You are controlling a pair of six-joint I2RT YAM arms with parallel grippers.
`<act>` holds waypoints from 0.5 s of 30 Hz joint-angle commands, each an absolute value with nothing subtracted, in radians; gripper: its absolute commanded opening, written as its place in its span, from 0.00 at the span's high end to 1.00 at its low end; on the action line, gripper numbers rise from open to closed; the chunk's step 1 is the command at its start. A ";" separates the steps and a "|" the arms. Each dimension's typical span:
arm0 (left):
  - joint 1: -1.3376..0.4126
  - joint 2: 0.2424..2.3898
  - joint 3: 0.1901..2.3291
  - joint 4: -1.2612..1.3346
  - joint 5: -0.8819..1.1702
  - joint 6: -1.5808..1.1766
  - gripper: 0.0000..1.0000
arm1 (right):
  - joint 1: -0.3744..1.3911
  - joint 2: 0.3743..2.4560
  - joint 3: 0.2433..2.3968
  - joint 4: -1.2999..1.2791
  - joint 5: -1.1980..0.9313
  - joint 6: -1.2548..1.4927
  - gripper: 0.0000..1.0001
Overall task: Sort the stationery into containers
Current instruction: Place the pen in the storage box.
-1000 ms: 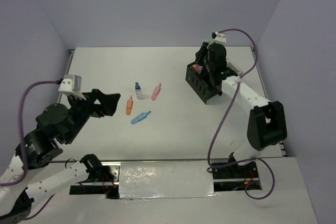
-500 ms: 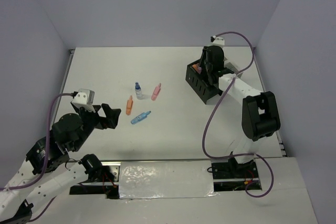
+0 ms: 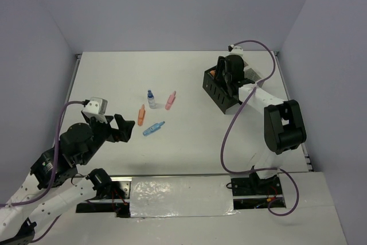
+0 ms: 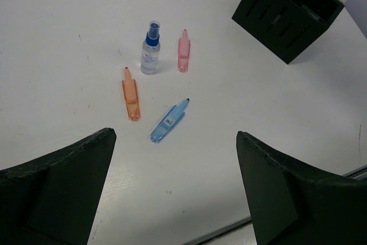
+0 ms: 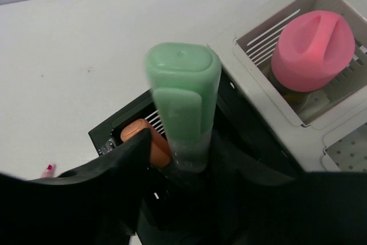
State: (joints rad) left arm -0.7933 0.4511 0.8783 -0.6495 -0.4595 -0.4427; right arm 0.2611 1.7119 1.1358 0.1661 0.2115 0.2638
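My left gripper is to go to the blue highlighter next and close on its body (image 3: 149,131) (image 4: 161,131) near the wide end, opposite the narrow writing end.
On the table lie a small blue-capped bottle (image 3: 151,98), a pink highlighter (image 3: 170,100), an orange highlighter (image 3: 141,115) and a blue highlighter (image 3: 153,128). My left gripper (image 3: 123,128) is open and empty, just left of and nearer than the blue highlighter (image 4: 169,121). My right gripper (image 3: 225,76) is over the black box (image 3: 221,90). In the right wrist view it (image 5: 189,142) is opening around a green highlighter (image 5: 183,101) that stands upright in the black box (image 5: 106,136), beside an orange item (image 5: 140,133). The white box (image 5: 258,84) holds a pink item (image 5: 312,50).
The white box sits just right of the black one at the back right, partly hidden by my right arm in the top view. Walls close the table at the back and both sides. A taped strip (image 3: 178,190) runs along the near edge.
My left arm has pulled back toward the near edge and its open gripper now sits lower, close to the blue highlighter. My right gripper has moved down over the black box.
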 commanded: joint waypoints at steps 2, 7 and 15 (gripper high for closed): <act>-0.790 0.449 0.881 -0.597 -0.434 -0.410 0.01 | 0.253 1.686 1.140 0.190 0.209 0.258 0.41; -0.790 0.440 0.879 -0.595 -0.434 -0.410 0.01 | 0.255 1.651 1.154 0.166 0.198 0.261 0.35; -0.784 0.457 0.894 -0.655 -0.614 -0.483 0.01 | 0.262 1.510 1.193 0.084 0.195 0.297 0.34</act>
